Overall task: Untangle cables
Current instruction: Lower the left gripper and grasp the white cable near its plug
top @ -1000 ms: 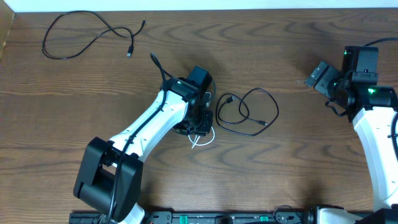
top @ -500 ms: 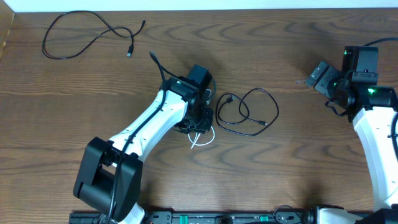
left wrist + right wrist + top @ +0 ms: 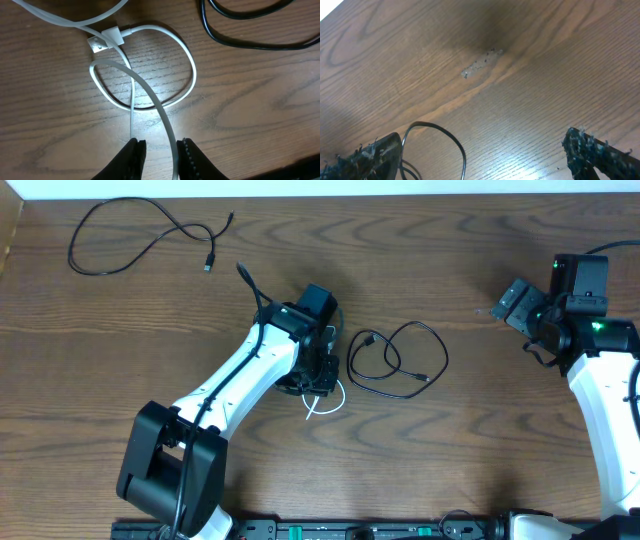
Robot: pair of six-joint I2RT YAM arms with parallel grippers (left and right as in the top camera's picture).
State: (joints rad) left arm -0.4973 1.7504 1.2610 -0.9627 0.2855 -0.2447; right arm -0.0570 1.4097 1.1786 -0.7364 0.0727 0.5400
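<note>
The white cable piece is off-centre in my left fingers, so next I open wider, shift, close on that strand of cable [image 3: 175,154], then lift.
A white cable [image 3: 326,402] lies in a small loop under my left wrist, near the table's middle. In the left wrist view the white cable [image 3: 192,75] forms a loop with its plug on top. One strand runs down between the jaws of my left gripper [image 3: 161,155]. That strand rests against the right finger, with a gap to the left finger. A black cable [image 3: 446,358] lies in loose loops just right of it, and its edge shows as a black cable [image 3: 250,46] in the wrist view. Another black cable [image 3: 178,226] lies at the far left. My right gripper [image 3: 515,305] hovers open at the right.
The right wrist view shows bare wood between wide-apart fingers of my right gripper [image 3: 482,157], with a black cord [image 3: 462,150] curving at the lower left. The left arm's own thick black cable [image 3: 252,283] sticks up beside its wrist. The table's far edge [image 3: 320,194] runs along the top.
The left wrist has shifted slightly to the left. The cables and the right arm stay where they were.
</note>
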